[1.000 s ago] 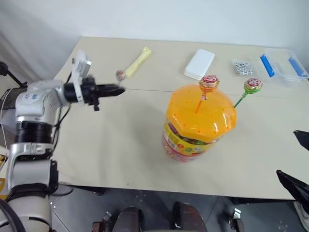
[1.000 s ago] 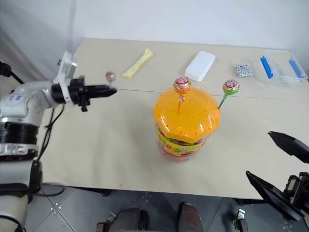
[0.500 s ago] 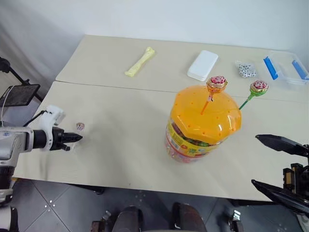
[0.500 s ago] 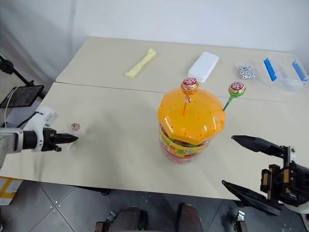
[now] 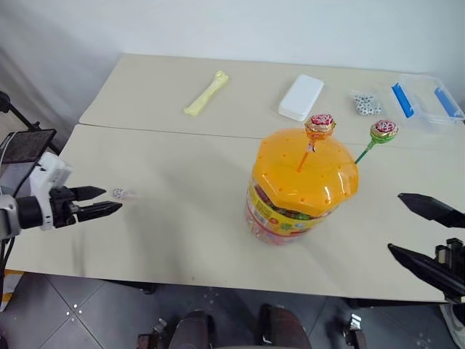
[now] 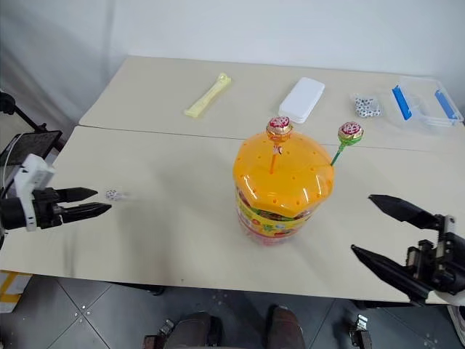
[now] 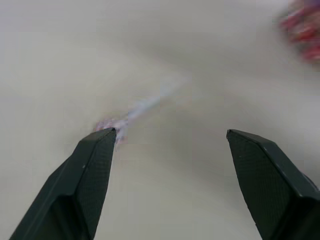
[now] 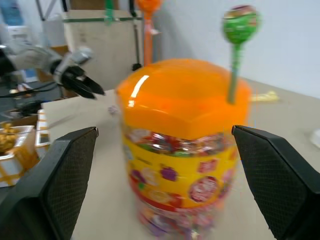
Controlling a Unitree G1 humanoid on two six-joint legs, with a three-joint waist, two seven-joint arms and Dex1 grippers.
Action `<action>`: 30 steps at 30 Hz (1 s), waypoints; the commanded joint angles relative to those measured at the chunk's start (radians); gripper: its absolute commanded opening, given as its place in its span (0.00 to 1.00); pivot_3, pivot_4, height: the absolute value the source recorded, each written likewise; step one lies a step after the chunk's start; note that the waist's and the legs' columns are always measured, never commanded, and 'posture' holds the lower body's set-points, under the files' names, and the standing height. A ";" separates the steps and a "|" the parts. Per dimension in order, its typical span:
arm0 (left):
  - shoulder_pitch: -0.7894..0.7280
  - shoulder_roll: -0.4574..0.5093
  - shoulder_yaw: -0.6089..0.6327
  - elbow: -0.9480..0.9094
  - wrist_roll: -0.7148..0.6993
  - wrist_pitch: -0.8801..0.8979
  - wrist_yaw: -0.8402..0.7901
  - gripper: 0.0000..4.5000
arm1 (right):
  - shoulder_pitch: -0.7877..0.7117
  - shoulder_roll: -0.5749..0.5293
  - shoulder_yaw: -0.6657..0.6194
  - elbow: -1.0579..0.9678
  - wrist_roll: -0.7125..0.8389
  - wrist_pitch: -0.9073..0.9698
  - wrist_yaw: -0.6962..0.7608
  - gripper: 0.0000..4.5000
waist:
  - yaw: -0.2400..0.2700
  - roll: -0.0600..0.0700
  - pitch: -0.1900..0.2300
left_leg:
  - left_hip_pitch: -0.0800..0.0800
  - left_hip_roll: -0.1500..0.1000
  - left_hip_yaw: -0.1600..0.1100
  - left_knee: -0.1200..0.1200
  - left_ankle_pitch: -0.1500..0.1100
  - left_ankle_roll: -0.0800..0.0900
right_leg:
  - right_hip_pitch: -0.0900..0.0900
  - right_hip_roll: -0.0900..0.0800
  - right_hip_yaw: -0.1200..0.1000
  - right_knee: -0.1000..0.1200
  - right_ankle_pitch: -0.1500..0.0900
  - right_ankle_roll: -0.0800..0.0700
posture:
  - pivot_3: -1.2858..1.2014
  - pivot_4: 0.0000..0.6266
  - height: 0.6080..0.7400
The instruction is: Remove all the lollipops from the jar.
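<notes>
I will close my right gripper on the green stick [image 5: 364, 153] [image 8: 233, 78] of the green lollipop, between its wrapped head and the orange lid of the jar.
The jar [image 5: 301, 185], a clear tub with a domed orange lid, stands upright at the middle of the table. Two lollipops stick out of its lid: one on an orange stick [image 5: 320, 123] and one on a green stick [image 5: 383, 131]. A third lollipop [image 5: 120, 193], on a white stick, lies on the table near the left edge. My left gripper [image 5: 110, 198] is open just left of it, and its wrist view shows the lollipop [image 7: 112, 122] blurred by one fingertip. My right gripper [image 5: 395, 222] hangs open to the right of the jar [image 8: 185, 140], apart from it.
A pale yellow bone toy [image 5: 205, 92], a flat white box [image 5: 301, 96], a small bag of dotted pieces [image 5: 365, 103] and a clear blue-clipped container [image 5: 425, 98] lie along the far side. A seam runs across between two tabletops. A dark tablet on a stand [image 5: 25, 145] sits left of the table.
My left gripper carried the third lollipop left and forward toward the table's left edge, then opened and let it drop onto the table. The right gripper edged forward, still open.
</notes>
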 commanded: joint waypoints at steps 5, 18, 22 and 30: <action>-0.378 -0.214 -0.099 -0.160 -0.290 0.049 -0.054 0.89 | 0.037 0.021 -0.196 0.024 0.030 0.008 -0.018 1.00 | 0.024 -0.002 -0.001 | -0.001 -0.004 0.000 0.004 0.000 0.000 | 0.003 0.000 0.000 0.001 0.000 0.000 | 0.52 0.24 1.00; -0.867 -0.694 -0.503 0.105 -0.133 -0.106 -0.131 0.99 | 0.174 0.194 -0.264 -0.198 0.217 0.004 -0.113 1.00 | 0.003 0.000 -0.002 | 0.000 -0.003 0.006 0.002 0.001 0.001 | 0.004 0.003 0.000 -0.003 0.000 0.001 | 0.52 0.24 1.00; -0.939 -0.747 -0.561 0.174 -0.106 -0.099 -0.199 0.99 | 0.208 0.249 -0.243 -0.253 0.218 -0.024 -0.105 1.00 | 0.000 0.000 -0.002 | -0.001 -0.003 0.007 0.002 0.001 0.001 | 0.004 0.003 0.001 -0.006 0.000 0.001 | 0.52 0.24 1.00; -0.980 -0.755 -0.605 0.240 -0.046 -0.101 -0.279 0.95 | 0.260 0.346 -0.203 -0.327 0.177 -0.103 -0.134 1.00 | 0.000 0.000 -0.002 | -0.001 -0.001 0.006 0.002 0.001 0.001 | 0.004 0.005 0.003 -0.007 0.000 0.001 | 0.52 0.24 1.00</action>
